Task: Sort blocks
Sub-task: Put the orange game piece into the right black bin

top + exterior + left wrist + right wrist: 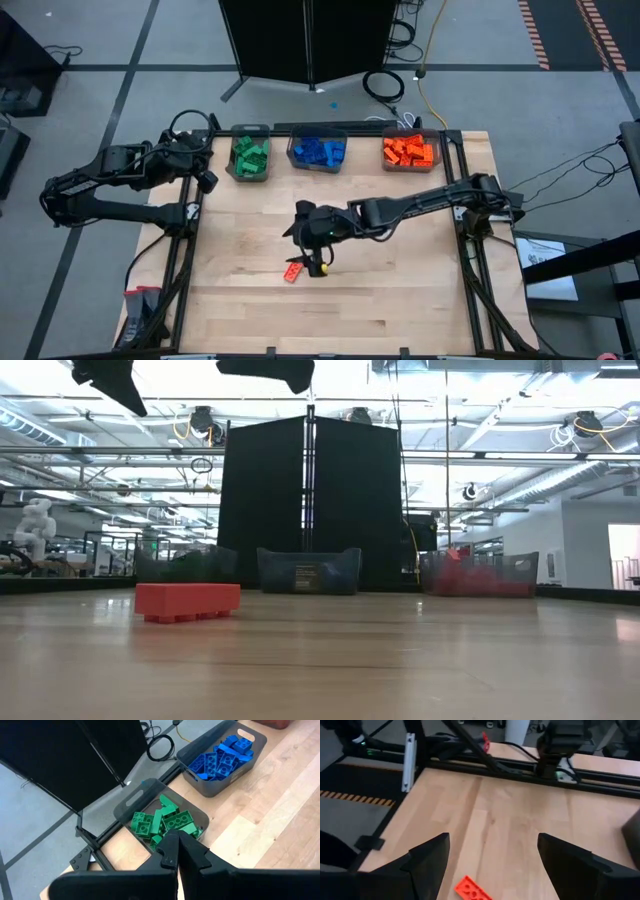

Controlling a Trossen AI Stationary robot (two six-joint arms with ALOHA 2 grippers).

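Observation:
The orange-red block is on its own. Next, my right gripper closes across its long sides, toward its end nearer the bins (295, 268).
One orange-red block (293, 270) (187, 602) (472, 890) lies flat on the wooden table, left of its middle. My right gripper (300, 232) (492, 844) hovers open just beyond the block on its far side, above the table, touching nothing. Three grey bins stand along the far edge and hold green blocks (249, 156) (167, 822), blue blocks (318, 152) (222, 757) and orange-red blocks (410, 152). My left gripper (207, 182) (177, 851) waits shut and empty above the far left corner, beside the green bin.
Bare tabletop (400, 290) surrounds the lone block on all sides. A black frame rail (520, 772) runs along the table's left edge. A dark folding screen (310, 500) stands behind the bins, beyond the table.

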